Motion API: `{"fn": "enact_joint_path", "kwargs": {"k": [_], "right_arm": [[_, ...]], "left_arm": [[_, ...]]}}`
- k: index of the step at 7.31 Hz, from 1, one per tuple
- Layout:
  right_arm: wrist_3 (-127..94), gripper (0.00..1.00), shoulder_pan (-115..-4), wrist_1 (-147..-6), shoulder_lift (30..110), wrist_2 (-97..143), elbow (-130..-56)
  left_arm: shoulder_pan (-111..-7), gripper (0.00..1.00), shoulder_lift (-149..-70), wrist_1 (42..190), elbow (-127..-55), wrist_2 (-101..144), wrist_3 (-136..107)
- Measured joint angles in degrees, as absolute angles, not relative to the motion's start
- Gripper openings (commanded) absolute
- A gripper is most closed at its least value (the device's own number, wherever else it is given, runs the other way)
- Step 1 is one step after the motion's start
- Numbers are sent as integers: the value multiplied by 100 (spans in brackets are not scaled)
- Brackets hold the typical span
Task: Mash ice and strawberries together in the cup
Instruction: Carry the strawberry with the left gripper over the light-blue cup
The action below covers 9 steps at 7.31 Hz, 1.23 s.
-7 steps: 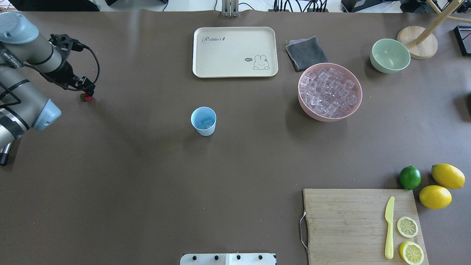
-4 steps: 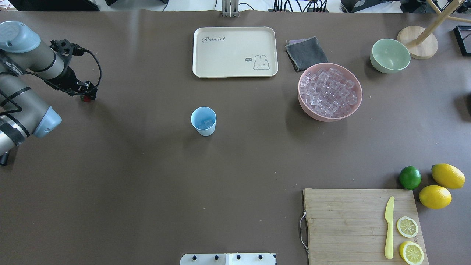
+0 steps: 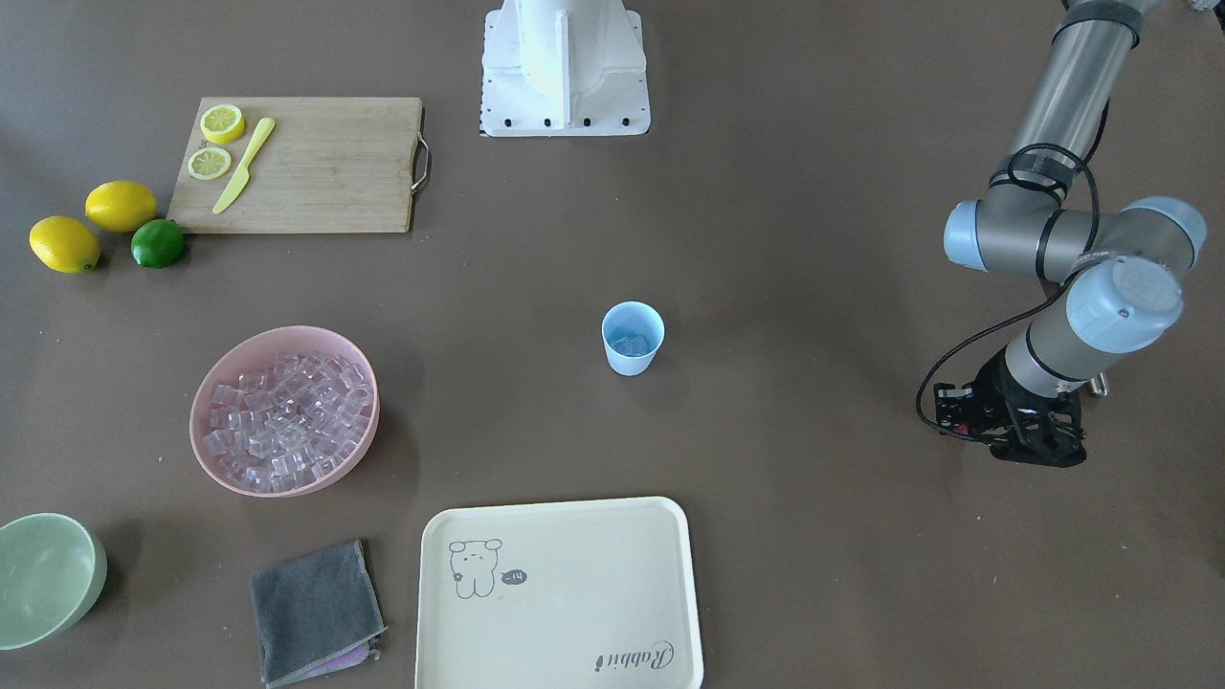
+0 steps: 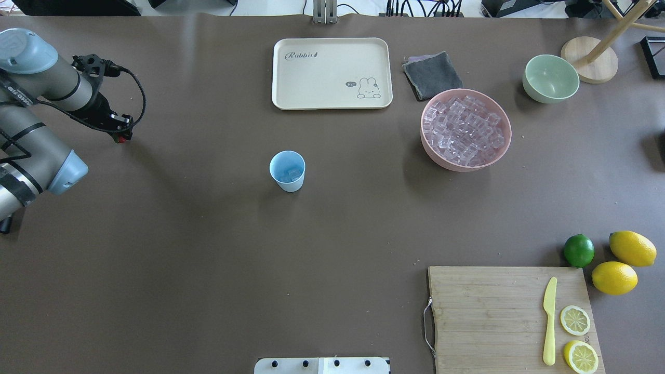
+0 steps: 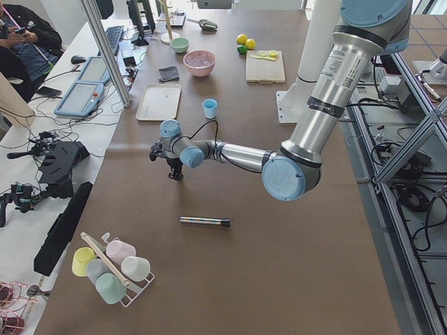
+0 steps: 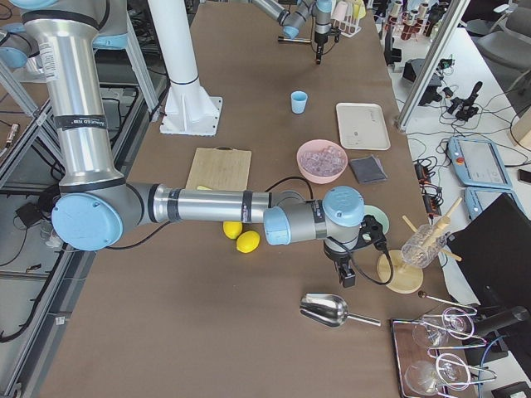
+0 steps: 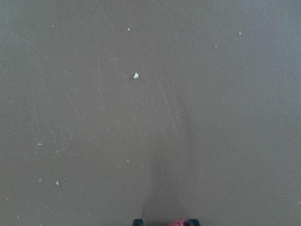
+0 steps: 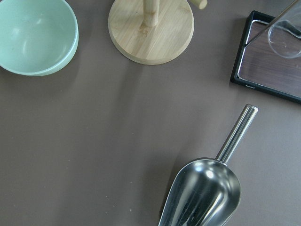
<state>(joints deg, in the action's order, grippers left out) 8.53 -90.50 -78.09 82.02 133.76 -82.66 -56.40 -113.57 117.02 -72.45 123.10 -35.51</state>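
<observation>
Next, my left gripper lets go of the strawberry on the ice cubes inside the light-blue cup [image 3: 634,340].
The light-blue cup [image 4: 287,170] stands upright mid-table with a few ice cubes [image 4: 291,174] in it; it also shows in the front view [image 3: 633,337]. More ice [image 4: 465,130] fills the pink bowl [image 4: 431,150]. The strawberry [image 4: 121,139] is at the far left of the table, mostly covered by my left gripper [image 4: 122,136]. In the left wrist view the gripper [image 7: 164,222] has its fingertips close on either side of the red berry [image 7: 178,222]. My right gripper [image 6: 348,278] shows only in the right side view, over the table's right end; I cannot tell if it is open.
A metal scoop [image 8: 202,195] lies below the right wrist, near a pale green bowl [image 4: 550,78] and a wooden stand [image 4: 589,59]. A cream tray [image 4: 331,72] and grey cloth [image 4: 432,75] lie at the back. A cutting board [image 4: 488,317], lime [image 4: 579,250] and lemons are front right.
My left gripper has come down over the strawberry, which lay at its fingertips before; now only a sliver of red shows at the fingertips.
</observation>
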Motion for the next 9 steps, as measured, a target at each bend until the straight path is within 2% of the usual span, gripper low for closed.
{"fn": "enact_joint_path", "kwargs": {"k": [3, 9], "right_arm": [[819, 100, -9122, -7820, 8230, 13370, -8241], [-514, 100, -9170, -7863, 8262, 13424, -8158]], "left_arm": [[-5670, 14, -11618, 11469, -7419, 12357, -3767], [-5268, 14, -12378, 11322, -8206, 12601, -5926]]}}
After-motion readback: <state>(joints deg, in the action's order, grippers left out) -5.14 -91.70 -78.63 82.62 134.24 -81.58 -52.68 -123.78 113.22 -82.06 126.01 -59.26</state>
